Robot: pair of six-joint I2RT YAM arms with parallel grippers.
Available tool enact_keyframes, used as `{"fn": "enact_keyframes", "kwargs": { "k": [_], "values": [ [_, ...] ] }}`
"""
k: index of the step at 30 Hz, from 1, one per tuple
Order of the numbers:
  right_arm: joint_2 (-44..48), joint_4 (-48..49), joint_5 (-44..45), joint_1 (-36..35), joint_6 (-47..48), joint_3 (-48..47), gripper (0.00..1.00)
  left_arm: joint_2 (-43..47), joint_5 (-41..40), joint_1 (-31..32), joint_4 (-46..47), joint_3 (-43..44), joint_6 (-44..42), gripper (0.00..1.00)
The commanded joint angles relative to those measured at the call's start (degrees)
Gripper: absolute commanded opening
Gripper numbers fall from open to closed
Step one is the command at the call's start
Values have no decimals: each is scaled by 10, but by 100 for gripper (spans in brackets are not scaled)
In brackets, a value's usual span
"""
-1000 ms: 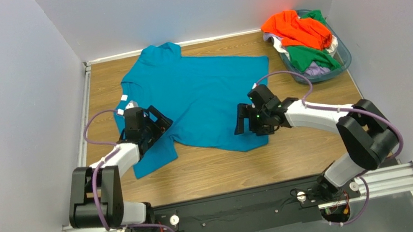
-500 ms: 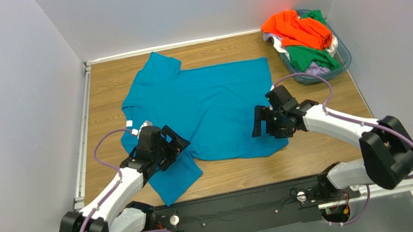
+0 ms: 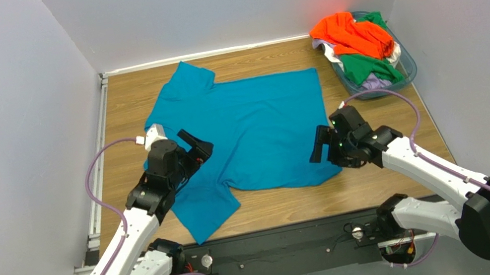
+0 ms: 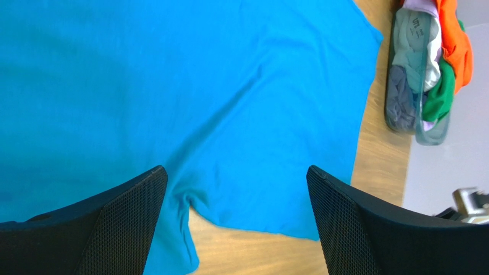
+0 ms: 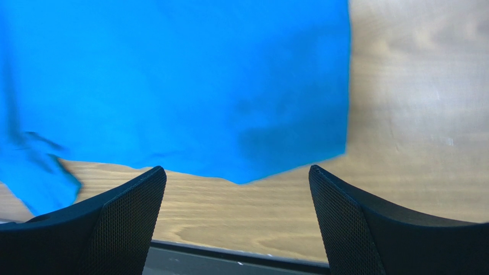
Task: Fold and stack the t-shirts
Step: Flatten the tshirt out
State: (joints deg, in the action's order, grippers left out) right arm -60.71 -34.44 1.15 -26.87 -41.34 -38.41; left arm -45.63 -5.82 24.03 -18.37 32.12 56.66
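The teal-blue t-shirt's body has a slanting crease, so my right gripper needs to grab the near hem corner [image 5: 337, 148] and pull the t-shirt smooth before folding.
A teal-blue t-shirt [image 3: 246, 126] lies spread flat on the wooden table, neck to the left, hem to the right. It fills the left wrist view [image 4: 189, 97] and the top of the right wrist view [image 5: 189, 80]. My left gripper [image 3: 196, 151] is open and empty above the shirt's near-left part, by the near sleeve [image 3: 204, 209]. My right gripper [image 3: 321, 145] is open and empty over the shirt's near right hem corner [image 5: 244, 177]. Orange [image 3: 351, 34], green [image 3: 370, 66] and pale shirts are heaped in the basket.
A clear bluish plastic basket [image 3: 405, 73] stands at the back right corner, also in the left wrist view [image 4: 422, 129]. Grey walls close the table on three sides. The black rail with the arm bases runs along the near edge [image 3: 281, 241].
The shirt was dragged nearer and flattened, then let go. The left gripper has since lifted up and back over the shirt. The right gripper has drawn back toward the near right.
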Motion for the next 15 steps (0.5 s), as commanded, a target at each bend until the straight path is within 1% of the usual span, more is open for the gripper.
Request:
{"fn": "enact_keyframes", "kwargs": {
  "k": [1, 2, 5, 8, 9, 11, 12, 13, 14, 15],
  "values": [
    [2, -38, 45, 3, -59, 45, 100, -59, -55, 1, 40, 57, -81, 98],
    [0, -37, 53, 3, -79, 49, 100, -71, -59, 0, 40, 66, -88, 98],
    [-6, -34, 69, 3, -96, 62, 100, -106, -67, -1, 36, 95, -103, 98],
    [-6, -18, 90, 3, -112, 76, 96, -120, -75, -2, 37, 102, -115, 98],
    [-8, -12, 92, 3, -118, 80, 90, -121, -75, -3, 40, 101, -117, 98],
    [-15, 9, 95, 3, -126, 86, 83, -120, -74, -4, 41, 98, -114, 98],
    [-22, 19, 89, 3, -122, 90, 77, -119, -72, -4, 41, 97, -112, 98],
    [-37, 34, 87, 3, -122, 91, 73, -114, -69, -4, 43, 90, -108, 98],
    [-48, 39, 85, 3, -121, 89, 65, -110, -64, -4, 43, 86, -107, 98],
    [-68, 45, 82, 3, -116, 82, 52, -106, -64, -4, 42, 82, -101, 98]
  ]
}}
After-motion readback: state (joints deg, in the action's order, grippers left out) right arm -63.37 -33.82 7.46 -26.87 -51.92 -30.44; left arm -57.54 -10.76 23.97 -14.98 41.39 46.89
